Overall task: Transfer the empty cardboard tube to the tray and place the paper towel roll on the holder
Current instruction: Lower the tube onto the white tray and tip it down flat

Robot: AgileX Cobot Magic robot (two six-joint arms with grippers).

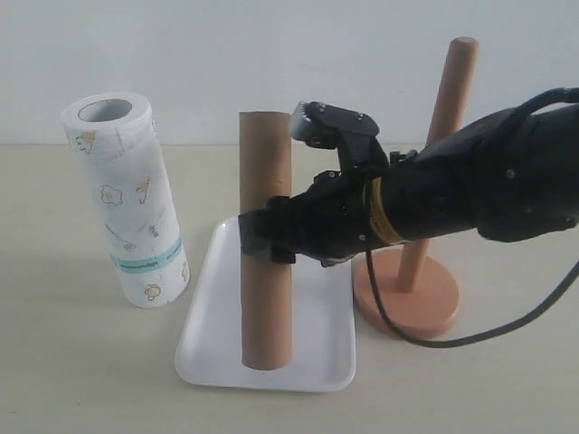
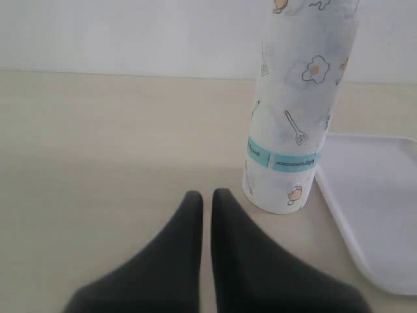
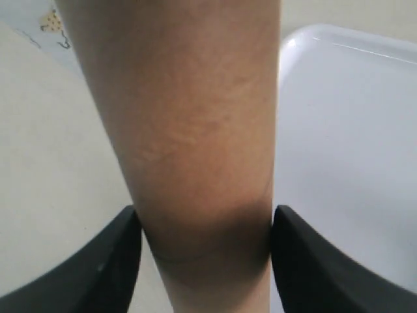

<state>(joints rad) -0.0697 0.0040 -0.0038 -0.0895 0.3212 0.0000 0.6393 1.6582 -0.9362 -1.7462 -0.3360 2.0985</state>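
Observation:
Next, I should lower the empty cardboard tube with my right gripper and tip it down, so that it lies lengthwise on the middle of the white tray (image 1: 265,308).
The empty cardboard tube (image 1: 265,307) stands upright over the tray (image 1: 312,348), its lower end at the tray's near part. Whether it touches the tray I cannot tell. My right gripper (image 1: 262,237) is shut on the tube at mid-height. In the right wrist view both fingers press the tube (image 3: 189,117), with the white tray (image 3: 352,130) behind it. The paper towel roll (image 1: 122,208) stands upright left of the tray. My left gripper (image 2: 206,194) is shut and empty, low over the table well away from the roll, out of the exterior view (image 2: 296,111). The holder (image 1: 450,99) stands bare, right of the tray.
The holder's round base (image 1: 412,294) sits close to the tray's right rim, partly behind my right arm. A black cable (image 1: 488,330) hangs in a loop below that arm. The tray's edge (image 2: 378,208) lies right beside the roll.

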